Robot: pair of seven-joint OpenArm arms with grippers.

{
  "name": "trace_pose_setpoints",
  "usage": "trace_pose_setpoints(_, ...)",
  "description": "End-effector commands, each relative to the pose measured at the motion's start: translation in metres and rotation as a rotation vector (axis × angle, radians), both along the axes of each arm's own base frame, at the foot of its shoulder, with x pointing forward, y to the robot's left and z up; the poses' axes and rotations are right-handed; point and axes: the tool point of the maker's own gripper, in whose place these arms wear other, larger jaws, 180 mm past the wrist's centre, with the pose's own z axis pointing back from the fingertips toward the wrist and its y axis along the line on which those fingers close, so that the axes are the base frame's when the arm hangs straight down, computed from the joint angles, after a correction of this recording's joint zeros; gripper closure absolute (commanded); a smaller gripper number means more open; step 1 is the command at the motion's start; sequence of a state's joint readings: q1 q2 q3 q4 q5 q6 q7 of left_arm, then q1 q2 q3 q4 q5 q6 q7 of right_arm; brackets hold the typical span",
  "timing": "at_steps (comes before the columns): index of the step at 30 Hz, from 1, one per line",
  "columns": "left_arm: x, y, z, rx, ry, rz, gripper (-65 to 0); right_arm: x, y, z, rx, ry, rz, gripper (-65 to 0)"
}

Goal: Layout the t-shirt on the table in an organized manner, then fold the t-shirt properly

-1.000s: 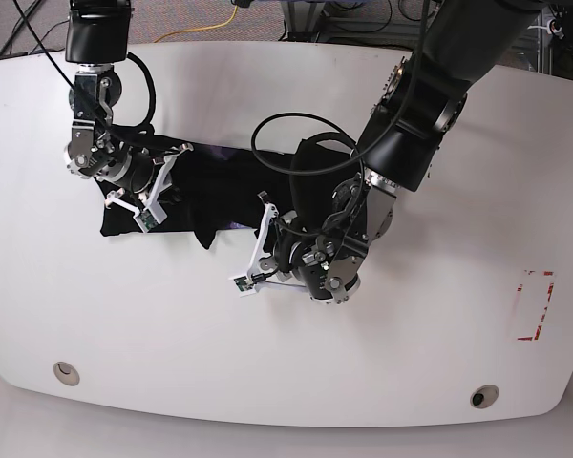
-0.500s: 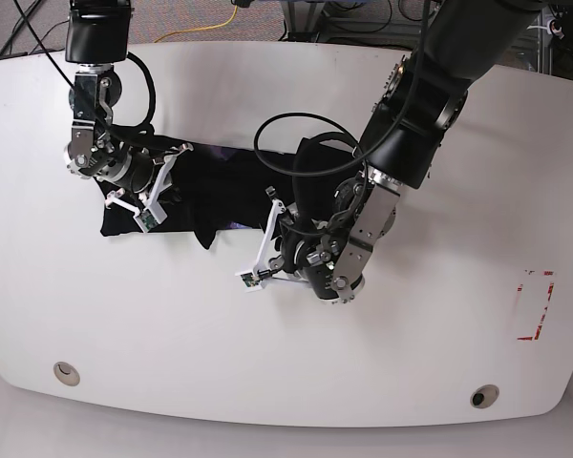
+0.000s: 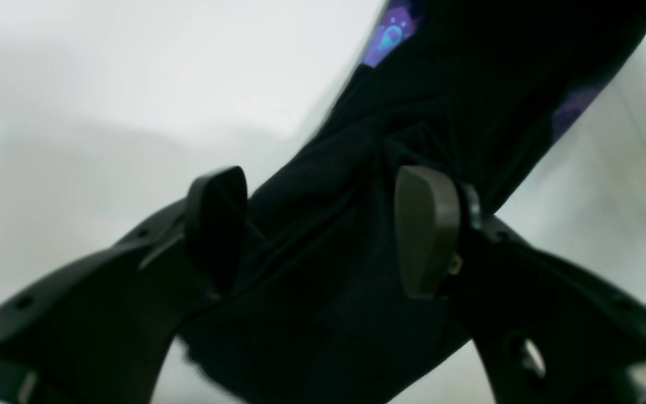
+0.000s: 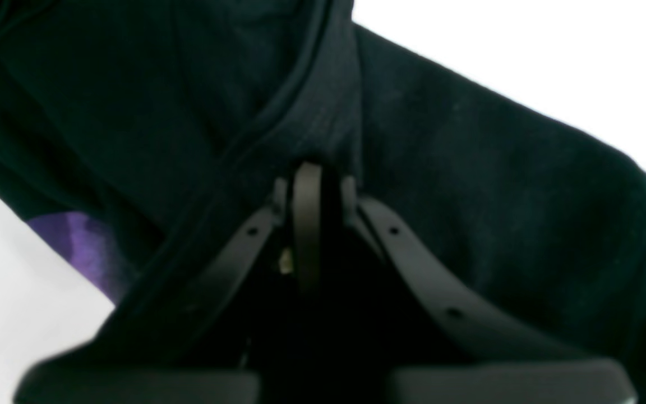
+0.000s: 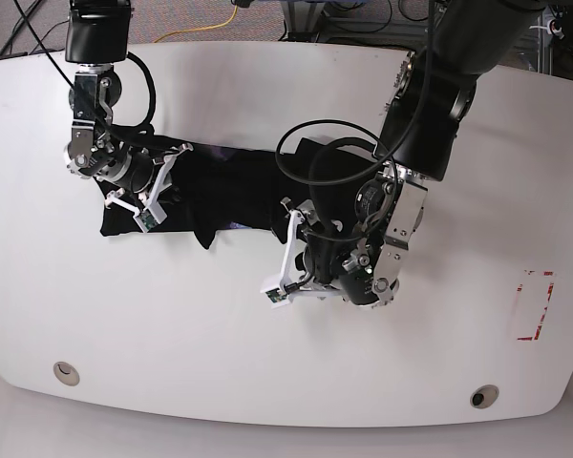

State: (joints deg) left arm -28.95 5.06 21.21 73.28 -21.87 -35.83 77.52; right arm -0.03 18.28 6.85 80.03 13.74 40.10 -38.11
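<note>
A crumpled fold is doubled over the black t-shirt, so the robot's left gripper will pinch that fold and pull it out toward the t-shirt's nearby edge (image 3: 334, 114).
The black t-shirt (image 5: 220, 181) lies bunched in a band across the white table (image 5: 172, 315), from the right arm's side to the middle. In the right wrist view my right gripper (image 4: 307, 179) is shut, pinching a fold of the t-shirt (image 4: 469, 168) near a seam. In the left wrist view my left gripper (image 3: 323, 224) stands open, its fingers (image 3: 427, 230) wide apart. Black t-shirt fabric (image 3: 356, 168) runs between and behind them, with a purple print (image 3: 393, 33) showing at its far edge. In the base view that arm hangs over the shirt's right end.
Two round grommet holes (image 5: 66, 372) (image 5: 483, 396) sit near the table's front edge. Red tape marks (image 5: 537, 305) are at the right. A black cable loop (image 5: 315, 157) hangs over the shirt's right part. Floor cables lie beyond the back edge.
My left gripper has opened from nearly shut to wide apart, and its arm has shifted right and slightly toward the front. The right arm has stayed put, still pinching the shirt.
</note>
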Motion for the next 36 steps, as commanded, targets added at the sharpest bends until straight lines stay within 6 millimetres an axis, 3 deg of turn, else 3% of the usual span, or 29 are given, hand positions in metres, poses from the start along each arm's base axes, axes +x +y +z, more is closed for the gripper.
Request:
trace_pose_setpoints(1,0.001,-0.006,0.008,-0.026,-0.020,-0.018,-39.3,-0.017,-0.016,-0.017,-0.103,0.094,0.013,-4.3)
trace_pose_setpoints(9,-0.023,-0.014,-0.012,-0.006,0.027,-0.060,-39.3,-0.017,-0.016,-0.017,-0.103,0.094,0.013,-4.3)
trace_pose_setpoints(21,-0.032,-0.014,-0.021,-0.003,0.049,-0.059,-38.8,-0.017,-0.016,-0.017,-0.102,0.094,0.013,-4.3)
trace_pose_setpoints(24,-0.032,-0.015,-0.021,-0.006,0.051,-0.058,-30.0,-0.017,-0.015,-0.017,-0.100,0.094,0.013,-4.3)
trace_pose_setpoints(28,-0.031,-0.019,-0.019,-0.030,0.037,-0.059,-10.8,-0.017,-0.015,-0.017,-0.100,0.094,0.013,-4.3)
trace_pose_setpoints(30,-0.033,-0.023,-0.022,-0.034,0.037,-0.072,-4.3,-0.017,-0.015,-0.017,-0.100,0.094,0.013,-4.3)
trace_pose_setpoints(36,-0.039,-0.031,-0.035,-0.040,0.066,-0.091,-2.4,-0.017,-0.016,-0.017,-0.102,0.094,0.013,-4.3)
